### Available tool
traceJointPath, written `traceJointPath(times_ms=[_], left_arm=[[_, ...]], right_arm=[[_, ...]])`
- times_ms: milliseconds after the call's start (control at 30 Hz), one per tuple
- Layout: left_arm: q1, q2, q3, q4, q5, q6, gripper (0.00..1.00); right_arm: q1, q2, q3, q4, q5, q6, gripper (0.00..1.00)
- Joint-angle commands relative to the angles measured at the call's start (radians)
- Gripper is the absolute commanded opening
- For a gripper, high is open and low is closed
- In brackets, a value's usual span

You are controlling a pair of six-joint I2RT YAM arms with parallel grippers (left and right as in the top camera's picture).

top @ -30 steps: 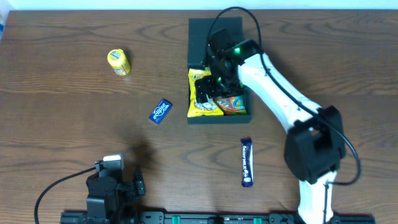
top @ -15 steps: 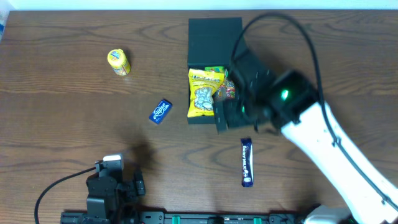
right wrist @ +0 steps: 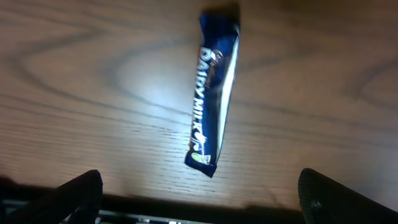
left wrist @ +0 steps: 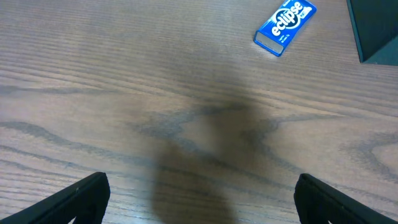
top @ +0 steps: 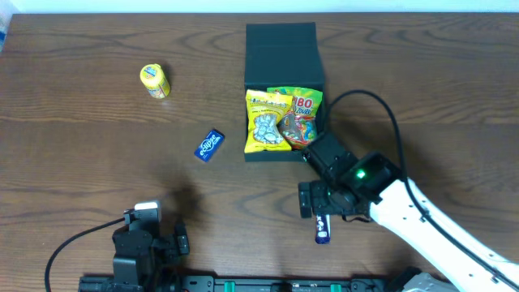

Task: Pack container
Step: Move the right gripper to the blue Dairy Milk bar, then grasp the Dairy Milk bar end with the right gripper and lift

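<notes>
The robot's right gripper needs to next move down to the blue Dairy Milk bar's middle (top: 322,216) (right wrist: 212,90), across its white lettering, and close there.
The dark square container (top: 280,157) stands open at the back centre, its flap lid (top: 280,50) lying flat behind it. A yellow snack packet (top: 266,122) and a colourful Haribo packet (top: 302,118) lie inside. A blue Dairy Milk bar (top: 323,229) lies on the table in front of it. My right gripper (top: 319,203) hovers open over the bar's far end. In the right wrist view the bar (right wrist: 214,93) lies ahead of the open, empty gripper (right wrist: 202,199). My left gripper (top: 150,231) is open and empty at the front edge.
A blue Eclipse gum pack (top: 209,145) lies left of the container and also shows in the left wrist view (left wrist: 285,28), next to the container's corner (left wrist: 376,28). A small yellow tin (top: 154,81) stands at the back left.
My right gripper has left the container, where the Haribo packet now lies uncovered, and has moved forward to above the Dairy Milk bar. The left arm has not moved.
</notes>
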Motion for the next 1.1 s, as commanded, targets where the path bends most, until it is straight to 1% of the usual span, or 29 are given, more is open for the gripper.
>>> traceJointPath(times_ms=[0, 67, 267, 400, 700, 833, 1067], left_arm=[[0.007, -0.006, -0.028, -0.045, -0.002, -0.020, 0.95], [0.007, -0.006, -0.028, -0.045, -0.002, -0.020, 0.96], [0.007, -0.006, -0.028, -0.045, -0.002, -0.020, 0.96], [0.007, -0.006, -0.028, -0.045, -0.002, -0.020, 0.96], [0.007, -0.006, -0.028, -0.045, -0.002, -0.020, 0.96], [0.007, -0.006, -0.028, -0.045, -0.002, -0.020, 0.96], [0.007, -0.006, -0.028, -0.045, -0.002, -0.020, 0.96]], right_arm=[[-0.019, -0.012, -0.072, 0.035, -0.016, 0.107, 0.99], [-0.031, -0.012, -0.113, 0.081, -0.042, 0.134, 0.99], [-0.033, -0.005, -0.211, 0.239, -0.113, 0.135, 0.99], [-0.036, 0.033, -0.227, 0.248, -0.113, 0.129, 0.99], [-0.058, 0.187, -0.227, 0.280, -0.113, 0.084, 0.99], [-0.058, 0.211, -0.227, 0.303, -0.114, 0.075, 0.99], [-0.058, 0.213, -0.227, 0.334, -0.135, -0.029, 0.99]])
